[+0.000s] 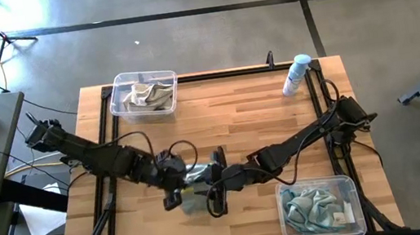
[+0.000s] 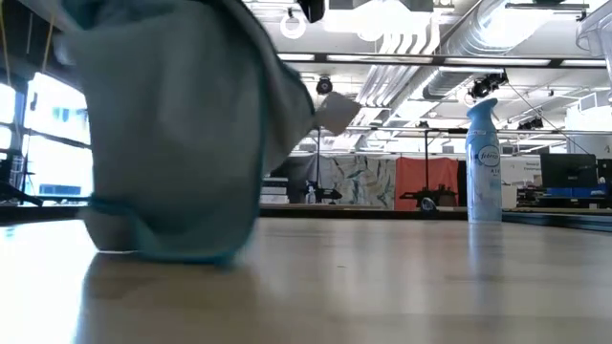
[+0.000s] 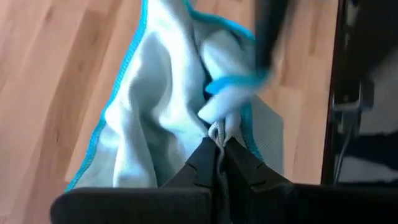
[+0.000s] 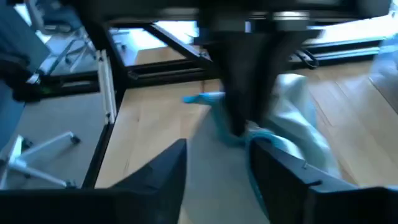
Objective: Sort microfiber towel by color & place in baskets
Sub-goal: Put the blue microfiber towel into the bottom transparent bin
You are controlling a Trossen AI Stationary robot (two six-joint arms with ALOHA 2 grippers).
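The teal towel is in my left gripper, far from the basket of teal ones, so my right gripper will grab the towel's blue hem (image 4: 219,121) and carry it to that basket.
A pale teal-blue microfiber towel (image 1: 196,187) with a brighter blue hem sits between my two grippers near the table's near edge. My left gripper (image 1: 177,188) is shut on it (image 3: 217,142). In the low view the towel (image 2: 172,134) hangs as a tall bunch, its lower end on the wood, a white tag (image 2: 335,113) sticking out. My right gripper (image 1: 216,197) is open (image 4: 217,171), level beside the towel (image 4: 298,118); touch cannot be told. One basket (image 1: 143,94) at the far left holds beige-grey towels. The other basket (image 1: 319,207), near right, holds teal ones. My left gripper pinches a gathered bunch at the top of the towel (image 3: 216,127) between its two fingers, several layers, coming from above and pointing down. The towel hangs below the fingers, slack, and its lower end (image 2: 158,247) rests on the table.
A white spray bottle with a blue cap (image 1: 296,74) stands at the far right corner, seen also in the low view as the spray bottle (image 2: 483,162). Black frame rails (image 1: 212,73) run along the table's edges. Bare wood lies between the two baskets.
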